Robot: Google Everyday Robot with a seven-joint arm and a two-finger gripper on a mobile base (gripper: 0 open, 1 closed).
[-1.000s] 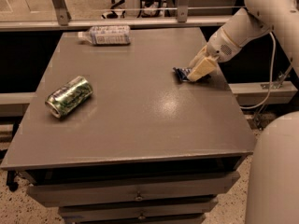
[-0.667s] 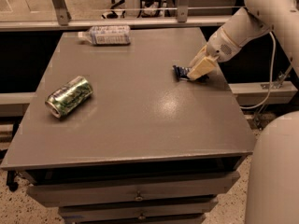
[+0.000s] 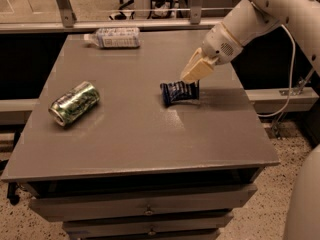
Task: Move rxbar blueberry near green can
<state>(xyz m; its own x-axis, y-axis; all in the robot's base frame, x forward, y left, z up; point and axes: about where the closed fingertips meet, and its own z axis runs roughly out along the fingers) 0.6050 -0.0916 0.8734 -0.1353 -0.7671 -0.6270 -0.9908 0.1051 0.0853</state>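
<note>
The rxbar blueberry will go on the grey table (image 3: 116, 93), just beside the green can's end nearest the bottle.
The rxbar blueberry (image 3: 176, 93), a small dark navy bar, is near the middle of the grey table (image 3: 130, 134), slightly right of centre. My gripper (image 3: 192, 83) reaches in from the upper right and is shut on the bar's right end, with its cream fingers (image 3: 195, 70) just above it. The bar looks bent upward at the gripped end. The green can (image 3: 74, 103) lies on its side at the table's left, well apart from the bar.
A clear plastic bottle (image 3: 113, 37) with a white-blue label lies at the table's back left edge. Drawers (image 3: 147, 211) sit under the tabletop. A rail and metal posts (image 3: 62, 4) run behind the table. The robot's white body (image 3: 307, 204) fills the lower right.
My gripper has moved left and a little toward the front with the bar, bringing it from the table's right side toward the centre. The can and bottle have not moved.
</note>
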